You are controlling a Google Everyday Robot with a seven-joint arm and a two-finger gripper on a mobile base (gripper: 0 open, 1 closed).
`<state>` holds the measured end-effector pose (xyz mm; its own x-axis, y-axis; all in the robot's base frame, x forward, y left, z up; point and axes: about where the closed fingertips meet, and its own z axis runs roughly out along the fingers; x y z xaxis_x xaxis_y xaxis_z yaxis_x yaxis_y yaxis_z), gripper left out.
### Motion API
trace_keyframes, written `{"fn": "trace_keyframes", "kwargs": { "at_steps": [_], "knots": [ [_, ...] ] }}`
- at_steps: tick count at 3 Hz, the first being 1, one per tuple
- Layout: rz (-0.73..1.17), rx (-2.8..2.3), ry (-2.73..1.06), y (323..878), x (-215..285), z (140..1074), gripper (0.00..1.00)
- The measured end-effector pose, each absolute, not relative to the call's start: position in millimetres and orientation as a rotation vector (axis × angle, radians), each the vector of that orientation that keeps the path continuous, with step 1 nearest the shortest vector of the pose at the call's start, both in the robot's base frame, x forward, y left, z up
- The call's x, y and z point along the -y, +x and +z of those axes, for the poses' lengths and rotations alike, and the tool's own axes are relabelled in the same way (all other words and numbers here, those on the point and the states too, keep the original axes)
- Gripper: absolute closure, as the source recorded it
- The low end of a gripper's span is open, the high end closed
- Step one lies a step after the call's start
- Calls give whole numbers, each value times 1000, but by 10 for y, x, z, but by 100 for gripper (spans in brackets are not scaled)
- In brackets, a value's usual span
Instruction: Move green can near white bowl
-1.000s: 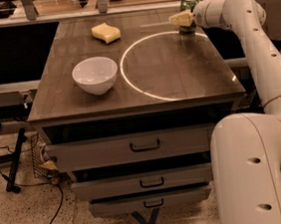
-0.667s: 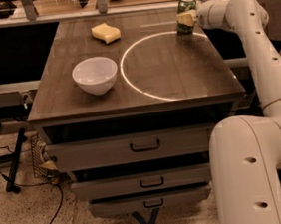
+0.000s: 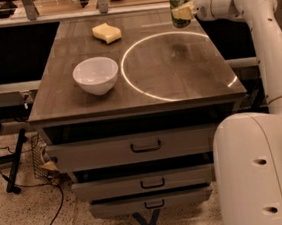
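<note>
Next, my gripper lets go of the green can on the white circle's edge [image 3: 128,69], close beside the white bowl.
The green can [image 3: 178,3] is held upright in the air above the table's far right corner, its silver top up. My gripper [image 3: 183,12] is shut on the can's lower right side, at the end of the white arm that reaches in from the right. The white bowl [image 3: 96,75] stands on the left part of the brown table [image 3: 178,88], well to the left of and nearer than the can.
A yellow sponge [image 3: 106,32] lies at the table's far edge, behind the bowl. A white circle [image 3: 176,64] is marked on the tabletop right of the bowl. Drawers [image 3: 144,147] sit under the table. My white arm and base [image 3: 252,163] fill the right side.
The gripper has lifted the green can off the table's far right corner; it now hangs higher, above the surface. Bowl and sponge have not moved.
</note>
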<state>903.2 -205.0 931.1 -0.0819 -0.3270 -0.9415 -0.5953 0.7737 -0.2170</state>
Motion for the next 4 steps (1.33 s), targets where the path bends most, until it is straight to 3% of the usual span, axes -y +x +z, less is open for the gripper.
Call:
{"fn": "trace_keyframes", "kwargs": {
  "at_steps": [1, 3, 4],
  "knots": [
    [423, -1658, -928, 8572, 1469, 9458, 100],
    [896, -1543, -1256, 7382, 147, 9463, 100],
    [988, -1511, -1312, 7093, -59, 9448, 100]
  ]
}}
